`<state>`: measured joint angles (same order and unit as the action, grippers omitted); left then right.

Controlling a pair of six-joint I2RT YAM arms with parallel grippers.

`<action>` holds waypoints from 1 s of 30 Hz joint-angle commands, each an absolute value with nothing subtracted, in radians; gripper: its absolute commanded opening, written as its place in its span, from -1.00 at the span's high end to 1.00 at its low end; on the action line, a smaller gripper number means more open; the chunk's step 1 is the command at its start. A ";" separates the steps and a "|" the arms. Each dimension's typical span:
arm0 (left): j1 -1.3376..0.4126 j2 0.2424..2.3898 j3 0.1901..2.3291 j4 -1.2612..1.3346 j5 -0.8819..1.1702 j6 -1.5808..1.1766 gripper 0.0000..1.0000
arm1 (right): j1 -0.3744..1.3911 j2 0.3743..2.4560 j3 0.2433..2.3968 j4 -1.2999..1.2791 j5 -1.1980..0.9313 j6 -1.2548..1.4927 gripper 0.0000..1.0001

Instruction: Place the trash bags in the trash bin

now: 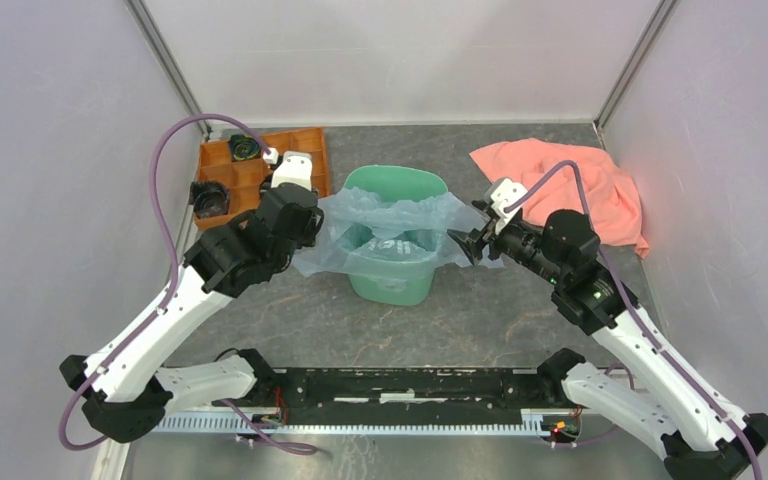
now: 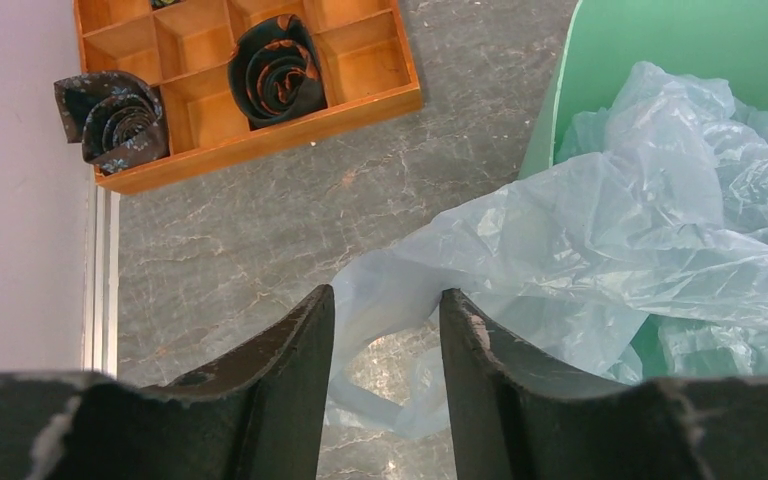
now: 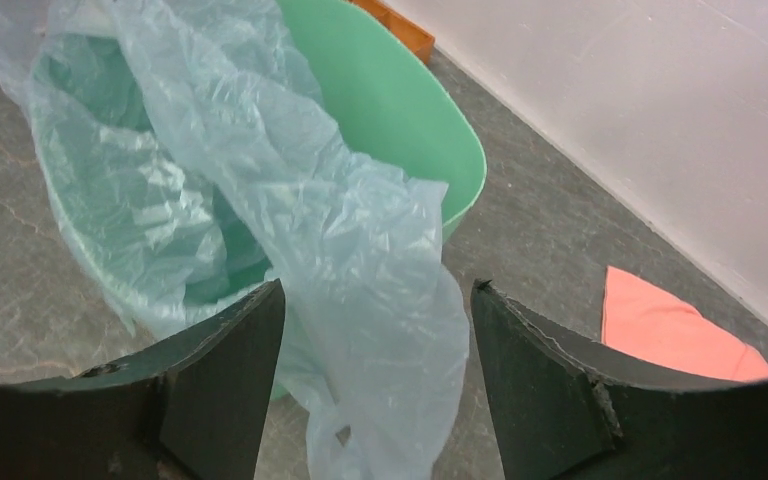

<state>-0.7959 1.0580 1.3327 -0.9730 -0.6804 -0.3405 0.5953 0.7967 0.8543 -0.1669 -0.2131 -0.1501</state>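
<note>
The trash bag's far edge is sagging short of the trash bin's back rim, so my right gripper will grab the trash bag's far corner (image 1: 454, 204) and pull it over.
The mint-green trash bin (image 1: 400, 285) stands mid-table. The pale blue-grey trash bag (image 1: 385, 215) is draped over its rim, partly sagging inside, with flaps hanging out on both sides. My left gripper (image 1: 312, 230) is at the bag's left flap. In the left wrist view its jaws (image 2: 387, 305) are open, with the bag's handle loop (image 2: 400, 390) lying between and below them, beside the bin (image 2: 680, 40). My right gripper (image 1: 463, 246) is at the right flap. Its jaws (image 3: 378, 295) are wide open around a hanging fold of the bag (image 3: 370, 270), not pinching it.
An orange compartment tray (image 1: 222, 155) with dark rolled items (image 2: 278, 70) sits at the back left, close behind my left arm. A salmon-pink cloth (image 1: 570, 175) lies at the back right, also in the right wrist view (image 3: 675, 330). White walls enclose the table.
</note>
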 commanded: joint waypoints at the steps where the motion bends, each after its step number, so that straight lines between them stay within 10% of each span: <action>1: -0.782 1.049 1.355 -0.933 -0.708 -0.322 0.03 | 0.595 0.751 0.892 -0.285 -0.215 -0.221 -0.50; 20: -0.767 1.086 1.364 -0.913 -0.676 -0.356 0.53 | 0.595 0.873 0.904 -0.134 -0.287 -0.233 -0.34; 25: -0.763 1.095 1.365 -0.908 -0.690 -0.362 0.67 | 0.595 0.859 0.888 -0.090 -0.136 -0.178 0.39; 30: -0.741 1.115 1.380 -0.909 -0.695 -0.368 0.79 | 0.595 0.844 0.873 -0.079 -0.023 -0.103 0.66</action>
<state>-0.7616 1.0996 1.3331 -0.9398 -0.6765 -0.3416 0.5953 0.8661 0.8703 -0.1509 -0.1463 -0.1787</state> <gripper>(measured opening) 0.128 0.211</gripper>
